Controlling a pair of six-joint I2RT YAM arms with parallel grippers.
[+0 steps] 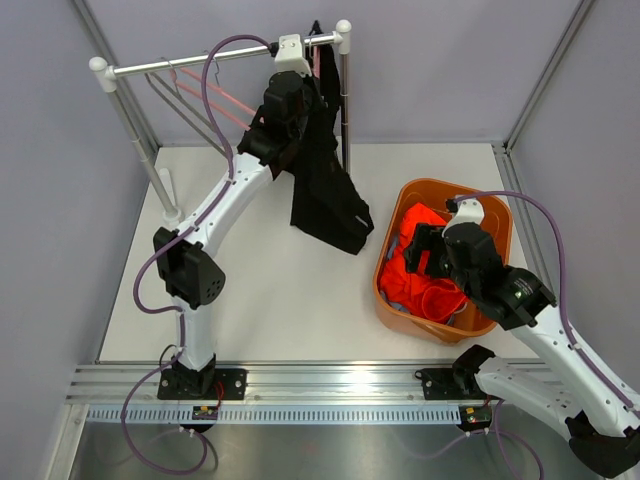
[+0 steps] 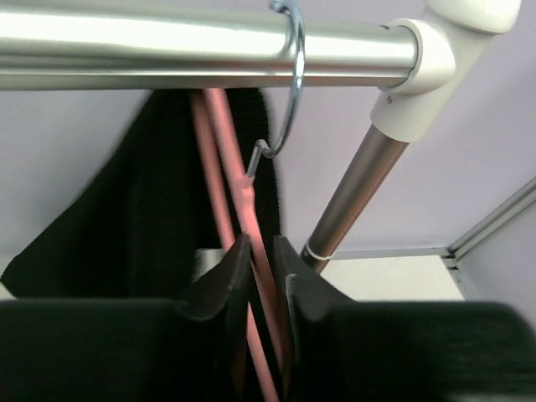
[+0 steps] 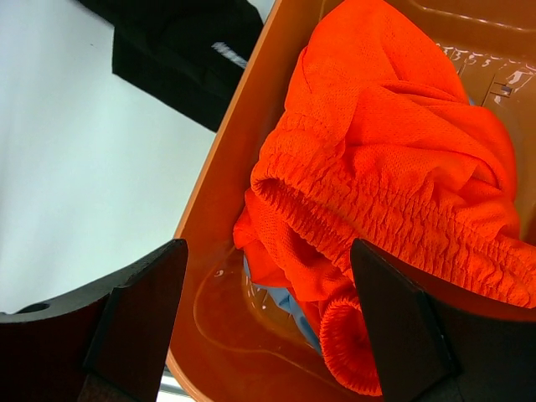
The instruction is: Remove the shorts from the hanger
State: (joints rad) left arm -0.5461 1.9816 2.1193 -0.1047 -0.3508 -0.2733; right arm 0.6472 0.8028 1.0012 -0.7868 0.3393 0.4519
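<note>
I see the hanger slanting with its rear wire outside my left gripper's fingers, so I need to open, back off and take the wires together below the hanger's hook [image 2: 253, 214].
The black shorts [image 1: 325, 190] hang from a pink hanger [image 2: 239, 184] hooked on the metal rail [image 1: 200, 62] near its right end. My left gripper [image 1: 285, 110] is up at the rail, shut on the hanger's pink wires [image 2: 260, 276], with the black shorts [image 2: 142, 201] behind them. The bright orange shorts [image 1: 420, 270] lie bunched in the orange basket [image 1: 495, 215], over the light blue shorts [image 3: 289, 306], which barely show. My right gripper [image 1: 430, 245] hovers open and empty over the basket's left side, its jaws wide apart above the orange shorts [image 3: 385, 151].
Empty pink and grey hangers [image 1: 200, 100] hang further left on the rail. The rail's right post [image 2: 352, 193] stands just beside my left gripper. The hem of the black shorts [image 3: 184, 42] reaches near the basket's wall [image 3: 234, 167].
</note>
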